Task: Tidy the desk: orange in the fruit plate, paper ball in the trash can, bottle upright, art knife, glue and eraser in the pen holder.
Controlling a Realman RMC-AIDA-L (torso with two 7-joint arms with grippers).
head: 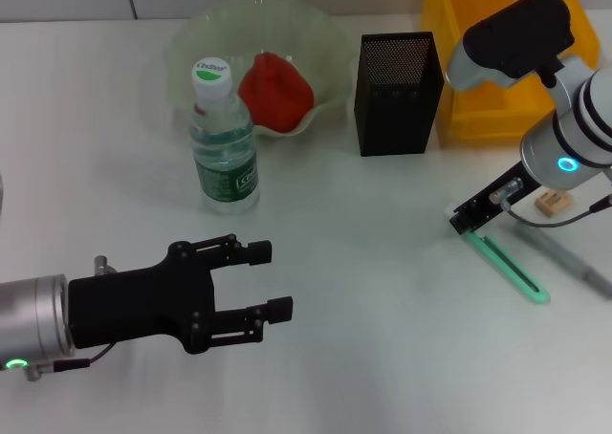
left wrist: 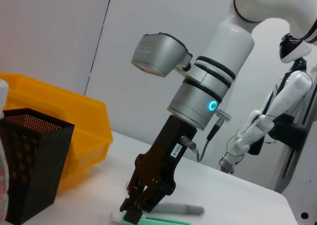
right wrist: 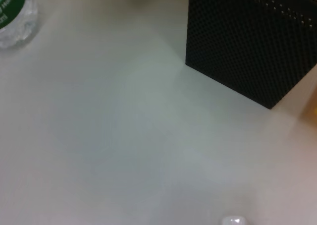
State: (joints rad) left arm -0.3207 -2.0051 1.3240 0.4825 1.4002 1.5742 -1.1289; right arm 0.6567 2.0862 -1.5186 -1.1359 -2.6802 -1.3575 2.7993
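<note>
Next, my right gripper goes to the black pen holder's opening, on the side next to the fruit plate. It will let go of the art knife on that side.
My right gripper (head: pixel 468 223) is down on the desk (head: pixel 363 291), shut on the far end of the mint-green art knife (head: pixel 512 267), which lies flat. The left wrist view shows this gripper (left wrist: pixel 132 212) on the knife (left wrist: pixel 166 219). The grey glue stick (head: pixel 574 262) and the tan eraser (head: pixel 550 203) lie just beside it. The bottle (head: pixel 222 138) stands upright. The orange (head: pixel 275 90) lies in the fruit plate (head: pixel 191 32). The black pen holder (head: pixel 397 90) stands next to the yellow trash can (head: pixel 478 80). My left gripper (head: pixel 271 281) is open and empty. The paper ball is out of view.
The pen holder (right wrist: pixel 252 41) and the bottle's base (right wrist: pixel 15 17) show in the right wrist view, with bare desk between them. The glue stick (left wrist: pixel 181 208) lies behind the knife in the left wrist view. Another robot (left wrist: pixel 277 121) stands beyond the desk.
</note>
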